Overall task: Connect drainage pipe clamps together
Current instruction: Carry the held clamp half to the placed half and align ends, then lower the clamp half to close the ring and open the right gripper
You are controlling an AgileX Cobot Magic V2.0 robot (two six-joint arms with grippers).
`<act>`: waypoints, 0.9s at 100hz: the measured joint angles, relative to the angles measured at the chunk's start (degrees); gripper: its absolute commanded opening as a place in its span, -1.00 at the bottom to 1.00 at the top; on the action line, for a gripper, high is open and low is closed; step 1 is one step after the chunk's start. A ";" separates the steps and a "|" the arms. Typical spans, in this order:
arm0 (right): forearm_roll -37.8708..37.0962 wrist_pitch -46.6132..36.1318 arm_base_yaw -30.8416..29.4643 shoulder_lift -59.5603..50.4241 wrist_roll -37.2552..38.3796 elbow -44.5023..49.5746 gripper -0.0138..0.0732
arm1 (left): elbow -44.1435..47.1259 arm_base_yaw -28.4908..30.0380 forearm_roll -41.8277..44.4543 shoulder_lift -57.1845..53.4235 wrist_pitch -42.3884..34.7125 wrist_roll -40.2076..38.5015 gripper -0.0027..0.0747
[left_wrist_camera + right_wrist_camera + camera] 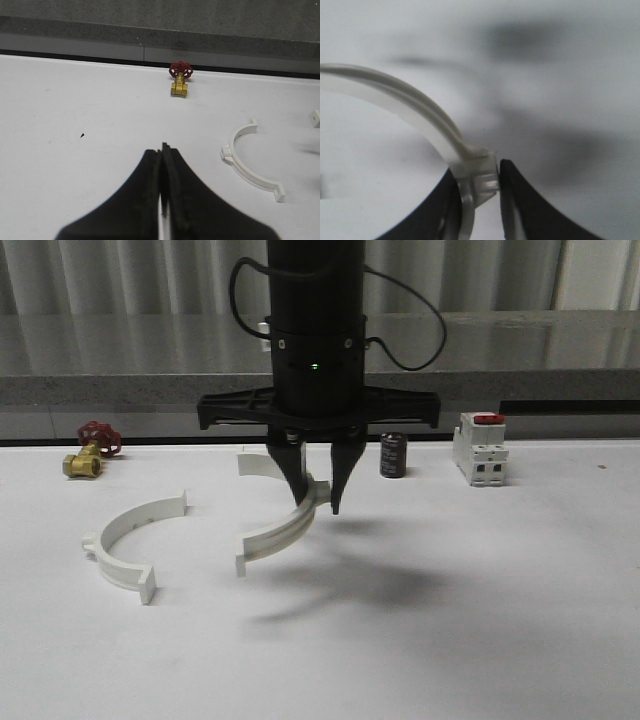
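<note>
My right gripper is to let go of the tilted clamp flat on the table (222, 548), against the open side of the lying clamp.
One white half-ring drainage pipe clamp (125, 540) lies flat on the white table at the left, its open side facing right; the left wrist view shows it as well (245, 165). The other clamp (280, 530) hangs tilted above the table centre and casts a shadow below. My right gripper (318, 502) points down and is shut on it at the middle of its curve. In the right wrist view the black fingers (520, 200) pinch the clamp's middle tab (482, 175), and the band (420, 107) curves away. My left gripper (163, 147) is shut and empty over bare table, left of the lying clamp.
A brass valve with a red handle (92, 450) sits at the back left, also in the left wrist view (179, 80). A black cylinder (392, 455) and a white breaker block with a red switch (480, 448) stand at the back right. A grey ledge (120, 390) borders the table.
</note>
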 measured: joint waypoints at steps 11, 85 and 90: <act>0.95 1.32 0.25 3.42 -0.02 -4.73 -0.63 | 0.00 0.00 0.00 0.00 0.00 0.00 -0.99; 5.17 0.12 0.84 13.21 2.21 -15.00 -0.63 | 0.00 0.00 0.00 0.00 0.00 0.00 -0.99; 5.17 -0.46 0.84 13.37 2.34 -15.00 -0.63 | 0.00 0.00 0.00 0.00 0.00 0.00 -0.99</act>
